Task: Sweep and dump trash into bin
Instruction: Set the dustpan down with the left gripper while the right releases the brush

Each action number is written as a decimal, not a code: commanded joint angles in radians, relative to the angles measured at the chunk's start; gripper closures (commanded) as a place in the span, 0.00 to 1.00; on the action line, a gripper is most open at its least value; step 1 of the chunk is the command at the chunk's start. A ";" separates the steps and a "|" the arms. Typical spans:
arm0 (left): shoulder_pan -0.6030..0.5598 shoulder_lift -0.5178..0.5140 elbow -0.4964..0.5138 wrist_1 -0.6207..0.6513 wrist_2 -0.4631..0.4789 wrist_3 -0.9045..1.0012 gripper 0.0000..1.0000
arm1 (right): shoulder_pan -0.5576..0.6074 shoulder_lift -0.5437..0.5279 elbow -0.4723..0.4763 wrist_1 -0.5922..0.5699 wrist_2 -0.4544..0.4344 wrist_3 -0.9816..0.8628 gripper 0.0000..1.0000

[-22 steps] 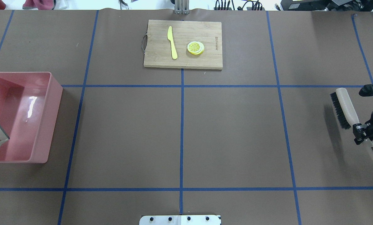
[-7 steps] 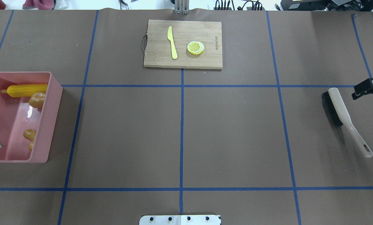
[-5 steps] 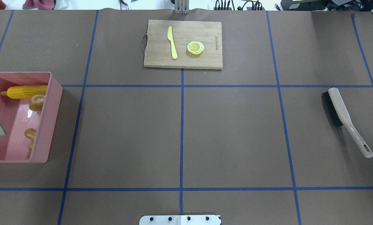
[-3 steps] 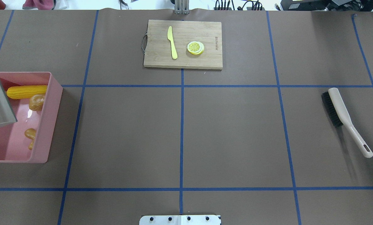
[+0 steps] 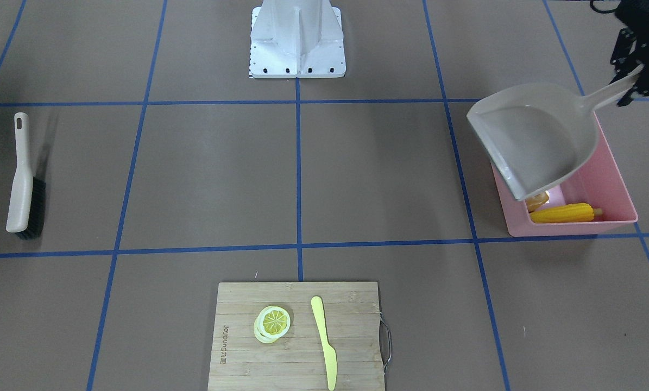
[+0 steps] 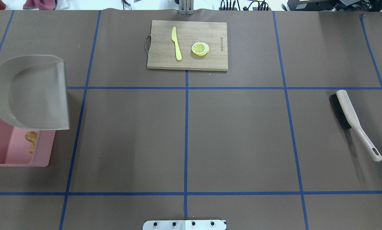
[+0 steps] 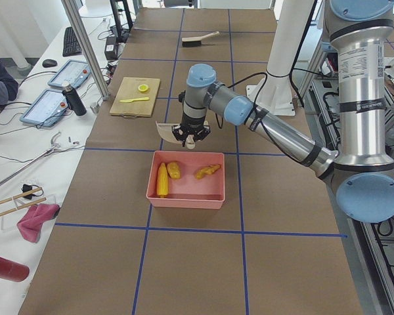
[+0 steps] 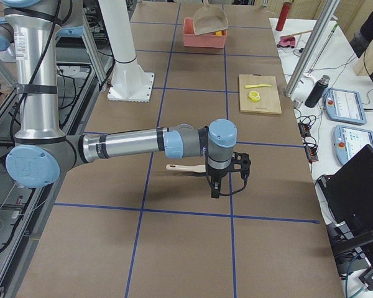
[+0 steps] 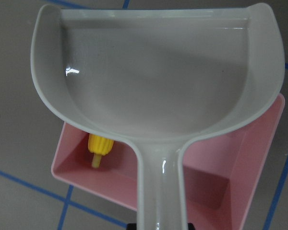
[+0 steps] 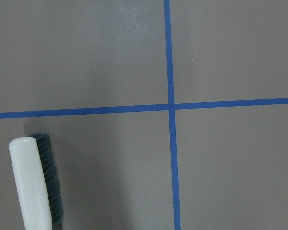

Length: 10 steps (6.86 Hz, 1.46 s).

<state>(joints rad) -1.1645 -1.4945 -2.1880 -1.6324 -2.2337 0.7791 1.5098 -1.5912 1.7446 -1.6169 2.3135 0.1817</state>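
Next, I set the white dustpan down with my left gripper on the bare table [image 5: 354,158] between the robot base and the cutting board. The dustpan is still above the pink bin.
The pink bin [image 5: 612,179] stands at the table's left end and also shows in the overhead view [image 6: 5,156]. In it lie the yellow corn cob [image 5: 562,213], the brown potato [image 5: 537,201] and the tan ginger root [image 6: 31,137]. My left gripper [image 5: 631,87] is shut on the handle of the white dustpan [image 6: 31,92], held empty and roughly level above the bin's far half. The pan hides much of the bin in the left wrist view [image 9: 158,72]. My right gripper [image 8: 214,186] hangs open above the table beside the brush [image 6: 350,111].
The brush lies flat on the table at the right end, and shows in the right wrist view [image 10: 31,187]. A wooden cutting board [image 6: 187,44] at the far middle carries a pale yellow knife [image 6: 176,43] and lemon slices [image 6: 200,49]. The robot base [image 5: 297,38] stands at the near middle.
The trash dropped from the tilted dustpan into the bin. The dustpan then swung up and level over the bin. My right gripper let go of the brush and left the overhead view.
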 commanded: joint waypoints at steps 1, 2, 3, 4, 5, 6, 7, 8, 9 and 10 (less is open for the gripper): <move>0.217 -0.119 0.143 -0.252 -0.001 -0.146 0.92 | 0.010 -0.021 0.000 0.000 0.003 -0.007 0.00; 0.261 -0.189 0.222 -0.350 0.000 -0.253 0.92 | 0.012 -0.023 0.006 0.000 0.007 -0.004 0.00; 0.299 -0.225 0.270 -0.395 0.000 -0.294 0.92 | 0.012 -0.026 0.009 0.002 0.010 -0.004 0.00; 0.333 -0.254 0.324 -0.403 0.003 -0.296 0.92 | 0.012 -0.024 0.013 0.003 0.020 -0.002 0.00; 0.362 -0.291 0.371 -0.406 0.006 -0.304 0.92 | 0.012 -0.024 0.012 0.002 0.020 0.004 0.00; 0.408 -0.315 0.385 -0.405 0.009 -0.311 0.91 | 0.012 -0.032 0.012 0.002 0.020 0.005 0.00; 0.426 -0.338 0.402 -0.406 0.009 -0.311 0.90 | 0.012 -0.033 0.009 0.003 0.020 0.005 0.00; 0.445 -0.358 0.421 -0.411 0.009 -0.307 0.85 | 0.012 -0.035 0.007 0.003 0.020 0.005 0.00; 0.445 -0.366 0.448 -0.464 0.009 -0.311 0.79 | 0.012 -0.036 0.006 0.003 0.021 0.004 0.00; 0.453 -0.374 0.459 -0.477 0.009 -0.311 0.76 | 0.012 -0.038 0.006 0.003 0.020 0.005 0.00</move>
<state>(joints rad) -0.7203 -1.8575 -1.7477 -2.0833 -2.2243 0.4690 1.5217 -1.6272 1.7511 -1.6138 2.3339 0.1865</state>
